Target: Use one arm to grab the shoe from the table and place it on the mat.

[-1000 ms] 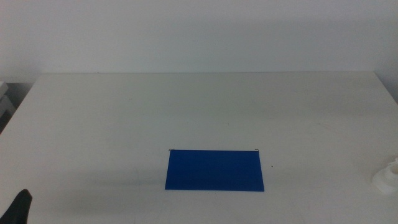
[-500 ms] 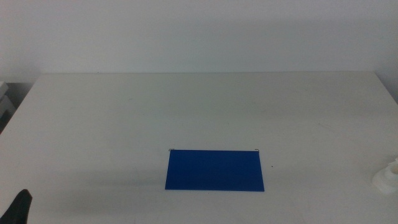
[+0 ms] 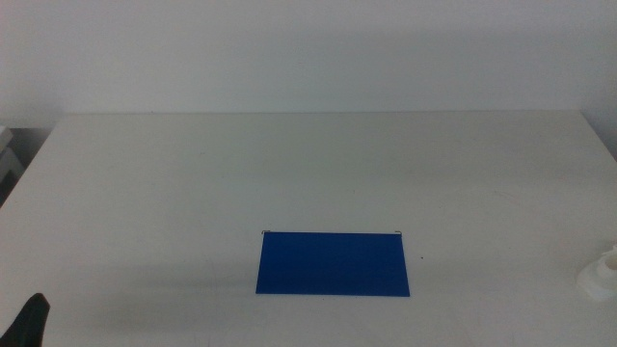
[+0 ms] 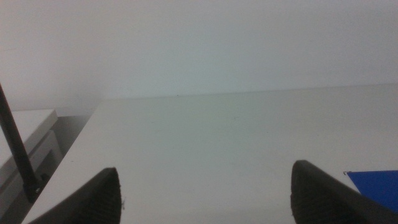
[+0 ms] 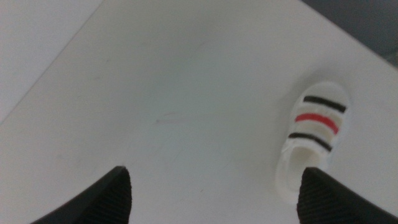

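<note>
The fingers of my right gripper should close across the white shoe at the black strap (image 3: 603, 271) (image 5: 311, 141) next to the shoe's opening, one on each side.
The blue mat (image 3: 333, 262) lies flat on the white table (image 3: 289, 164), front of centre. The small white shoe (image 3: 598, 278) sits at the table's right edge, partly cut off in the middle view. In the right wrist view the shoe (image 5: 314, 140) shows its black, red and white straps, and my right gripper (image 5: 216, 171) hangs open and empty above the table, apart from the shoe. My left gripper (image 4: 204, 168) is open and empty and waits at the front left corner (image 3: 31, 323). A corner of the mat (image 4: 376, 186) shows in the left wrist view.
A white wall stands behind the table. A pale cabinet (image 4: 25, 143) and a straight black pole (image 4: 15, 149) are off the table's left side. The table's right edge (image 5: 348, 31) runs close by the shoe.
</note>
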{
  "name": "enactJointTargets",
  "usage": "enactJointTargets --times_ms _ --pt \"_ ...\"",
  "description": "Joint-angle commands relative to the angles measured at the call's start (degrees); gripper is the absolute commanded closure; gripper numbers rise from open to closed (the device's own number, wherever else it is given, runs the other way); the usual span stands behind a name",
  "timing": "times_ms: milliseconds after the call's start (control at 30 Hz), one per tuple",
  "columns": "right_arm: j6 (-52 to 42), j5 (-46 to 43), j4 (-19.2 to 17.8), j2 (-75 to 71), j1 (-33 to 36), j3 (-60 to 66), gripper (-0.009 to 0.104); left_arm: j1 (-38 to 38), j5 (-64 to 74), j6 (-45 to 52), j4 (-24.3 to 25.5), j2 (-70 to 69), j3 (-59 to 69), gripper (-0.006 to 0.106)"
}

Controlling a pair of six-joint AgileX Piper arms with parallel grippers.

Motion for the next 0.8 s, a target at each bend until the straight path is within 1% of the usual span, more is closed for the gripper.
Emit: enactJointTargets --times_ms 0,67,200,233,300,367,433,500,767 --pt "-0.1 -2.01 -3.81 -1.07 -0.2 -1.86 0.003 -0.25 -4.72 -0.28 -0.55 -0.79 0.4 0.007" --pt "-0.1 -0.58 -3.68 -1.14 -0.2 -1.86 0.004 -0.25 -4.72 -0.28 -0.55 -0.79 0.4 0.007" --pt "-0.06 1.6 -0.43 -1.14 -0.2 -1.86 0.004 -0.25 -4.72 -0.28 -0.55 -0.79 0.4 0.007" --pt "-0.11 2.67 -0.28 -1.07 -0.2 -1.86 0.005 -0.25 -4.72 -0.28 -0.55 -0.79 0.4 0.007" --pt "0.41 4.53 -1.3 -0.72 -0.2 -1.86 0.006 -0.25 -4.72 -0.28 -0.55 -0.79 0.4 0.007" --pt "3.99 5.99 -2.39 0.08 -0.2 -1.86 0.007 -0.25 -4.72 -0.28 -0.55 -0.79 0.4 0.007" --pt "10.56 7.27 -1.81 1.06 -0.2 -1.86 0.008 -0.25 -4.72 -0.28 -0.55 -0.79 0.4 0.007" --pt "14.36 8.85 -0.96 2.19 -0.2 -2.06 0.008 -0.25 -4.72 -0.28 -0.55 -0.79 0.4 0.007" --pt "22.02 14.09 -1.82 8.71 -0.54 -6.4 0.008 -0.25 -4.72 -0.28 -0.55 -0.79 0.4 0.007"
